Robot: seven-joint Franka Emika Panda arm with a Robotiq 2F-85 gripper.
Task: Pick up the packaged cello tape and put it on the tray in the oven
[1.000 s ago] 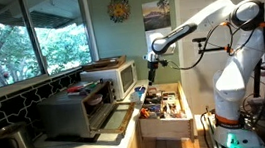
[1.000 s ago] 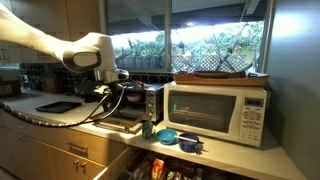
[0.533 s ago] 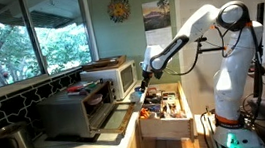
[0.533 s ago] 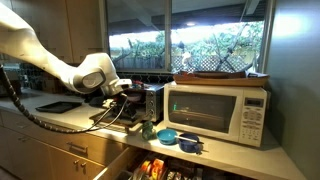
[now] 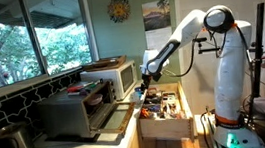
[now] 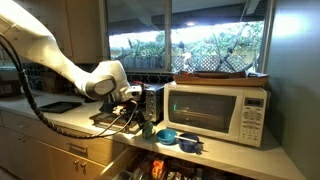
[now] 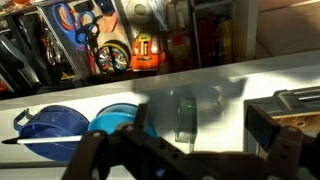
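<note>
My gripper should grip the packaged cello tape beside the nearest blue bowl on the counter on the two long sides (image 5: 142, 91) (image 7: 187, 119).
The silver-grey oven (image 5: 69, 113) stands on the counter with its front door (image 5: 115, 114) dropped open; it also shows in an exterior view (image 6: 150, 100). I cannot make out the tray in its dark cavity. A small clear packaged cello tape (image 7: 185, 118) stands upright on the white counter near the edge; it shows as a dark green thing in an exterior view (image 6: 147, 129). My gripper (image 7: 198, 138) is open and empty, just above the package, its fingers on either side of it. It also shows in both exterior views (image 5: 144, 84) (image 6: 135, 97).
The white microwave (image 6: 218, 112) stands beside the oven. Two blue bowls (image 7: 50, 122) (image 7: 115, 118) sit on the counter close to the package. Below the counter's edge an open drawer (image 5: 164, 109) holds scissors and several tools. A metal kettle (image 5: 15, 144) stands at the counter's end.
The arm has come down and in toward the counter's edge in front of the oven. The gripper has stayed open. The package and the bowls have not moved.
</note>
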